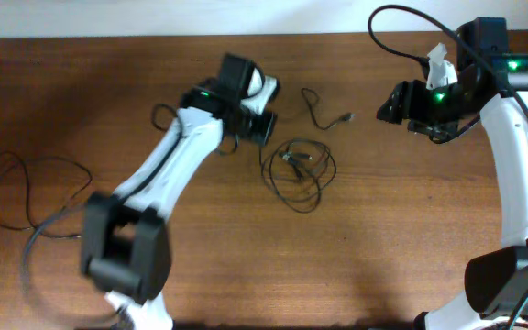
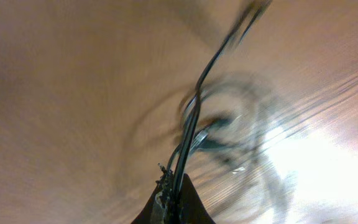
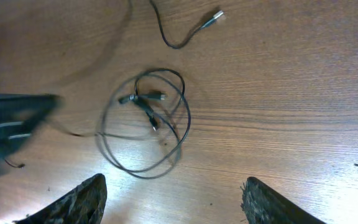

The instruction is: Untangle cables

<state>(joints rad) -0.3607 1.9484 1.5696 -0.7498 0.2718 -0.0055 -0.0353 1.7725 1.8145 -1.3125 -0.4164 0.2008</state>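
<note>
Next, I let go of the thin black piece of cable with my left gripper on the bare wood (image 1: 42,105) behind the spread-out black cable.
A loose coil of thin black cables (image 1: 299,170) with small plugs lies mid-table; it also shows in the right wrist view (image 3: 145,121) and, blurred, in the left wrist view (image 2: 229,124). My left gripper (image 1: 258,125) sits just left of the coil, shut on a thin black cable (image 2: 188,134) that runs from its fingertips (image 2: 178,198) toward the coil. An end of the held cable, with a silver plug (image 1: 324,110), lies behind the coil and also shows in the right wrist view (image 3: 191,31). My right gripper (image 1: 388,104) is open and empty (image 3: 176,202), raised right of the cables.
Another thin black cable (image 1: 26,188) lies spread at the table's left edge. A small cable loop (image 1: 161,114) shows beside the left arm. The left wrist view is motion-blurred. The wooden table (image 1: 401,229) fills all views.
</note>
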